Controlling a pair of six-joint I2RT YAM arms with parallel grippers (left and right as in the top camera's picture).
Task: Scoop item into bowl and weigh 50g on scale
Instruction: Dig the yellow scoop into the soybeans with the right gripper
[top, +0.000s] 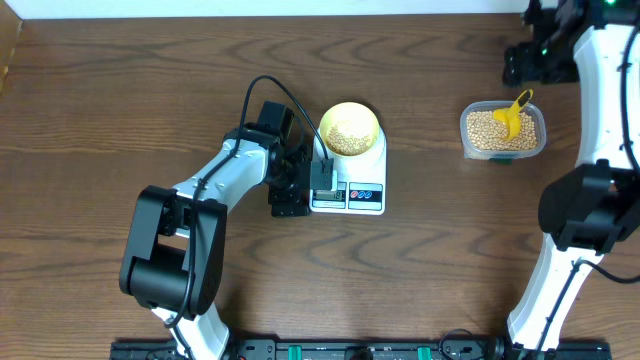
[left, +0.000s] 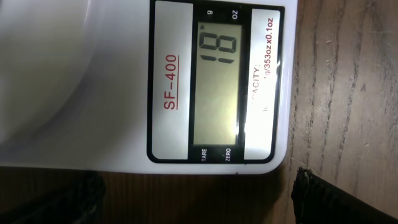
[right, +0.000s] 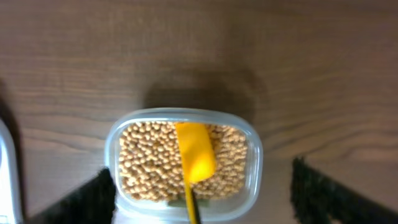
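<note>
I need to take the scoop's handle (top: 526, 97) with my right gripper and scoop more, because the scale's display reads well short of 50g while the scoop lies loose on the beans.
The white scale (top: 350, 190) carries the pale-yellow bowl (top: 350, 128), which holds a layer of tan beans (top: 347, 134). My left gripper (top: 298, 190) is open and empty at the scale's display end. In the left wrist view the scale (left: 124, 74) fills the frame, its display (left: 217, 81) shows digits like 18, and the fingers (left: 199, 202) stand wide apart. My right gripper (top: 527, 62) is open and empty behind the clear tub (top: 535, 140). In the right wrist view its fingers (right: 205, 202) straddle the tub's (right: 112, 146) beans (right: 149, 162).
The bright yellow scoop (top: 512, 115) lies in the tub on the beans, handle leaning on the rim; it also shows in the right wrist view (right: 196, 152). A black cable (top: 280, 95) loops over the left arm. The table's far edge runs along the top.
</note>
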